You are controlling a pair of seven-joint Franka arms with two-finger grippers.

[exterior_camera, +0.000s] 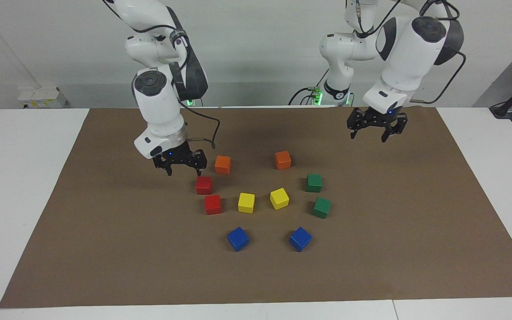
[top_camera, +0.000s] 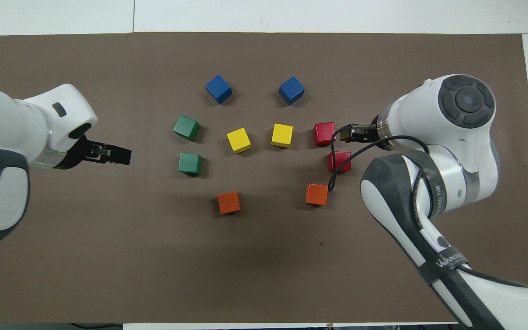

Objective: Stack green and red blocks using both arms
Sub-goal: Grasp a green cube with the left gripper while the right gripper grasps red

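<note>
The green block nearer the orange blocks is next. Next, my left gripper goes to it and closes on that green block's sides [top_camera: 190, 164].
Two red blocks [exterior_camera: 203, 185] [exterior_camera: 213, 204] sit side by side toward the right arm's end of the cluster, seen from overhead as red blocks [top_camera: 324, 133] [top_camera: 339, 161]. Two green blocks [exterior_camera: 314, 182] [exterior_camera: 322, 207] sit toward the left arm's end, overhead as green blocks [top_camera: 186, 127] [top_camera: 190, 163]. My right gripper [exterior_camera: 184, 171] [top_camera: 353, 133] hangs open and low over the mat just beside the red blocks, holding nothing. The left gripper [exterior_camera: 368, 137] [top_camera: 112, 155] hangs open and higher over bare mat, well apart from the green blocks.
Two orange blocks [exterior_camera: 222, 165] [exterior_camera: 283, 160] lie nearest the robots. Two yellow blocks [exterior_camera: 246, 202] [exterior_camera: 279, 198] lie in the middle and two blue blocks [exterior_camera: 238, 238] [exterior_camera: 300, 238] farthest. All rest on a brown mat [exterior_camera: 105, 244]. The right arm's black cable [top_camera: 332, 169] loops over one red block.
</note>
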